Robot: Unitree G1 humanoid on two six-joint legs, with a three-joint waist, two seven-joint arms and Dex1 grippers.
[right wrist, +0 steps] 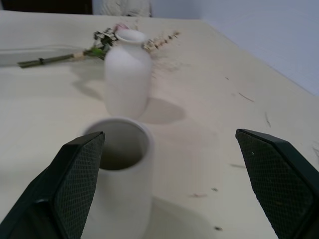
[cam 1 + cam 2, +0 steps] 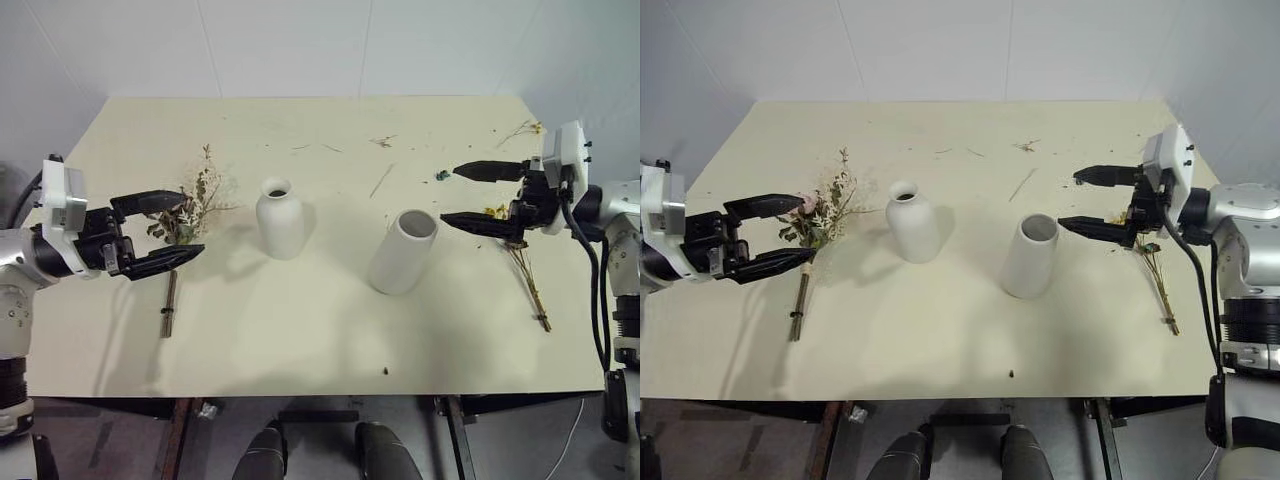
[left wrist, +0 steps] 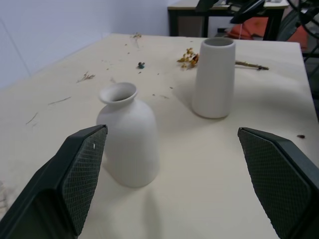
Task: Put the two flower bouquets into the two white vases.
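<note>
Next, I move my left gripper to the upper part of the stem [image 2: 170, 288], below the blooms of the pink rose bouquet, and close it there.
The bottle-shaped white vase [image 2: 280, 225] and the wide-mouthed white cylinder vase [image 2: 404, 250] stand upright mid-table, both with nothing in them. The pink rose bouquet [image 2: 192, 205] lies flat left of the bottle vase, its stem [image 2: 168, 305] pointing toward the front edge. My left gripper [image 2: 193, 226] hovers open over its blooms, pointing at the bottle vase [image 3: 128, 144]. The thin-stemmed yellow bouquet [image 2: 525, 270] lies flat to the right of the cylinder. My right gripper [image 2: 450, 195] is open above its flower end, pointing toward the cylinder [image 1: 119, 174].
Loose twigs [image 2: 382, 180] and dried scraps [image 2: 383, 141] litter the back of the cream table [image 2: 300, 340], with a small green bit [image 2: 441, 175] near my right gripper. A dark speck [image 2: 385, 371] lies near the front edge. White walls close in behind.
</note>
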